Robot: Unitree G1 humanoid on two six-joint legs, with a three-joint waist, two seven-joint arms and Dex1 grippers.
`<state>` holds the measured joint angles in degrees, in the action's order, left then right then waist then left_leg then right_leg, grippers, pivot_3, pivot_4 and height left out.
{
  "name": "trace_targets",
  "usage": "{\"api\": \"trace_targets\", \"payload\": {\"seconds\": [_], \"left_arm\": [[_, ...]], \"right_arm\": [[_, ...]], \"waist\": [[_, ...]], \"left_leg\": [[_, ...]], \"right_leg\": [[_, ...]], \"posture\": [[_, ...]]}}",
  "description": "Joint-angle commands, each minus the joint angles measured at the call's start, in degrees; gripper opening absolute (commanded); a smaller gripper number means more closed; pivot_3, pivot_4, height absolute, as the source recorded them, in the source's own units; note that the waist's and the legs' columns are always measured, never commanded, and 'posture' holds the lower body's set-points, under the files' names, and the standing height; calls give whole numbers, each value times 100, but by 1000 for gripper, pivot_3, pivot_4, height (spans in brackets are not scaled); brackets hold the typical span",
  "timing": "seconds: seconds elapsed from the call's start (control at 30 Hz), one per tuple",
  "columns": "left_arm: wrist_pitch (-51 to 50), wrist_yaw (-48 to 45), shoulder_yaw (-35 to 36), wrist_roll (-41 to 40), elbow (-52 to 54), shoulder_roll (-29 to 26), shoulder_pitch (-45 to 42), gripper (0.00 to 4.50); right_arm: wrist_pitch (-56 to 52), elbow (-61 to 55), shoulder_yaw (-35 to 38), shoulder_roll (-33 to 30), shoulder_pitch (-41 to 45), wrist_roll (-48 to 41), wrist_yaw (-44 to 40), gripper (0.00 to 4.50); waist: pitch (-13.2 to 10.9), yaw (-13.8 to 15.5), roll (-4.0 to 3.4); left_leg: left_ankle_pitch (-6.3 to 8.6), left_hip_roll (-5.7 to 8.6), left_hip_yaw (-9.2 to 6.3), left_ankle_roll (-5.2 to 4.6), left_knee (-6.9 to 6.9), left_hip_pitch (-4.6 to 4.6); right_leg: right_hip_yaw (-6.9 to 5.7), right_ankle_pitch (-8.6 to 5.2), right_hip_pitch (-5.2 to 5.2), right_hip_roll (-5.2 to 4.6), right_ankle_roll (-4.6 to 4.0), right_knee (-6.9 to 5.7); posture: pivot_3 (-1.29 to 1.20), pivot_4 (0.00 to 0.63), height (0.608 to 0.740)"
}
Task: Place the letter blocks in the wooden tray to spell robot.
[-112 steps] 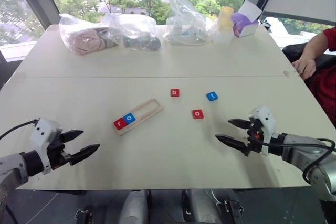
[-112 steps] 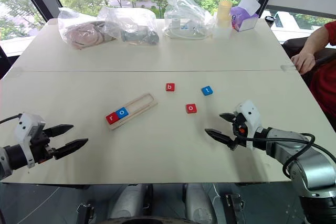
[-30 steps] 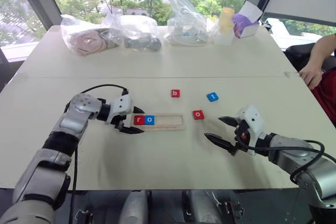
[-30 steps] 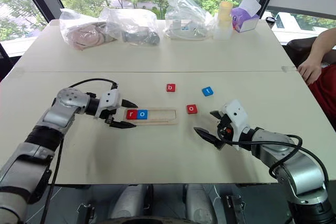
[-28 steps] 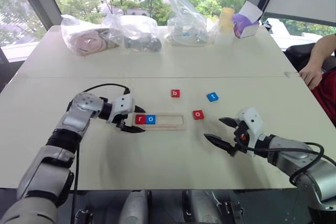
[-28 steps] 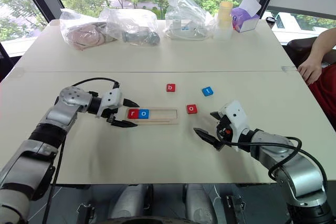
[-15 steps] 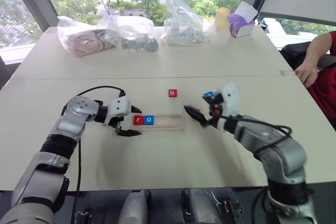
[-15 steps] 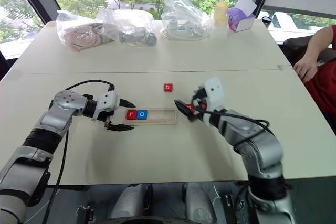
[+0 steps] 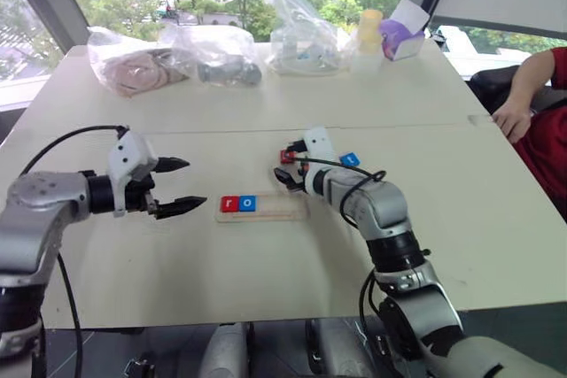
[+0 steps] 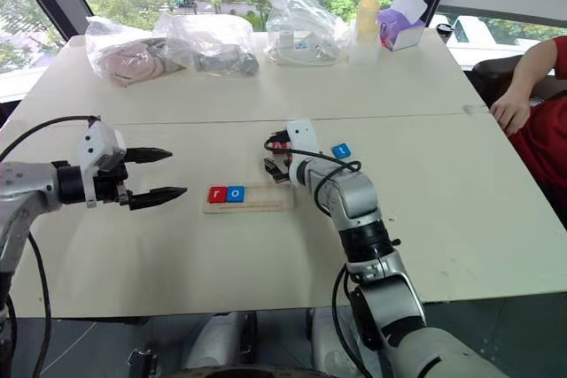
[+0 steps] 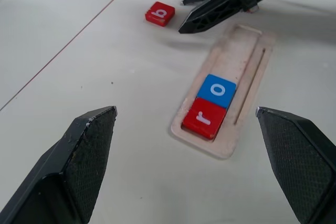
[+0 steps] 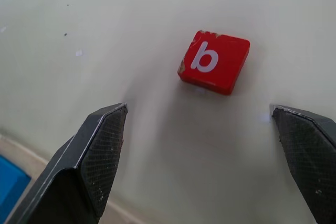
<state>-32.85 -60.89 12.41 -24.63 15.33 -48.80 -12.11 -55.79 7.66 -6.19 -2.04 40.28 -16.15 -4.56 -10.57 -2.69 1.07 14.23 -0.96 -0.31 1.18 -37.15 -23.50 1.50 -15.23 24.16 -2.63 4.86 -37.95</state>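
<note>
The b block's stem side must meet the blue o block and sits between my right fingers, so I should grip the b block's top and bottom edges (image 12: 224,36).
The wooden tray (image 9: 283,207) lies level across the middle of the table. It holds a red r block (image 9: 229,204) and a blue o block (image 9: 248,204) at its left end. A red b block (image 12: 214,61) lies on the table behind the tray's right half. My right gripper (image 9: 282,165) is open, with the b block a little ahead between its fingertips, untouched. A blue t block (image 9: 350,159) lies to the right behind that arm. My left gripper (image 9: 195,183) hangs open and empty, left of the tray and above the table.
Several clear plastic bags (image 9: 208,50), a pale cup (image 9: 369,28) and a purple-and-white box (image 9: 399,33) line the table's far edge. A person's hand (image 9: 507,118) rests on the right edge. A seam (image 9: 177,130) crosses the tabletop behind the tray.
My left gripper has drawn back to the left and up, away from the tray. My right gripper has swung left and forward, from near the front right to the b block.
</note>
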Motion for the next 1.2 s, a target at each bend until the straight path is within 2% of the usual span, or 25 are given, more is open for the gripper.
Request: {"api": "trace_targets", "payload": {"seconds": [0.03,0.33,0.43,0.57,0.6,0.73,0.83,0.93,1.07,1.2], "left_arm": [[-121,423,240,-134,425,95,167,4457],[-47,869,122,-141,539,245,309,4457],[-13,970,72,-124,537,297,284,4500],[28,1013,-54,-106,521,338,224,4500],[43,1012,-110,-97,504,351,173,4500],[85,924,-405,-121,518,399,-66,4500],[-49,1001,-795,-307,850,710,-310,4500],[-132,822,-1322,-325,1159,810,-322,4500],[11,569,-1891,-126,949,884,-575,4500],[205,355,-2246,25,641,995,-856,4500]], "right_arm": [[346,578,11,268,419,234,112,4500],[1182,2306,61,731,966,729,226,4500],[1488,2517,-39,723,887,959,244,3694],[1669,2452,-170,704,796,1213,198,1561],[1717,2357,-192,690,757,1264,190,1180],[1741,1100,-315,288,363,1439,-49,1183],[1239,-836,-486,-578,-567,1428,-625,1183],[643,-2553,-105,-1031,-1433,1110,-816,1183],[-640,-4147,653,-845,-2218,1129,-276,1183],[-1691,-4822,1284,-144,-2817,1395,438,1183]], "waist": [[0,-5,0],[2,-18,2],[4,-21,4],[6,-66,6],[6,-78,6],[5,-52,5],[1,79,-1],[1,133,0],[2,72,1],[3,33,1]], "left_leg": [[0,-1,0,0,0,3],[-2,-2,-1,4,2,6],[-2,-1,-1,4,2,14],[-3,-2,-2,6,2,16],[-3,-2,-2,6,2,16],[-3,-1,-4,6,5,10],[-3,9,-8,6,7,-5],[-2,15,-2,6,5,-16],[-2,6,-5,6,10,-16],[-4,2,-9,7,9,4]], "right_leg": [[0,0,0,3,-1,-3],[1,2,2,6,-6,-7],[1,2,-7,4,-6,-7],[1,3,-9,3,-9,-7],[1,3,-9,3,-9,-7],[0,2,-5,1,-8,-5],[-3,0,-2,-11,-3,5],[1,-1,-3,-17,3,27],[1,0,-1,6,2,34],[1,-3,-12,28,-8,26]], "posture": [[0,150,740],[0,150,740],[0,150,740],[0,150,740],[0,150,740],[0,150,740],[0,150,740],[0,150,740],[0,150,740],[0,150,740]]}}
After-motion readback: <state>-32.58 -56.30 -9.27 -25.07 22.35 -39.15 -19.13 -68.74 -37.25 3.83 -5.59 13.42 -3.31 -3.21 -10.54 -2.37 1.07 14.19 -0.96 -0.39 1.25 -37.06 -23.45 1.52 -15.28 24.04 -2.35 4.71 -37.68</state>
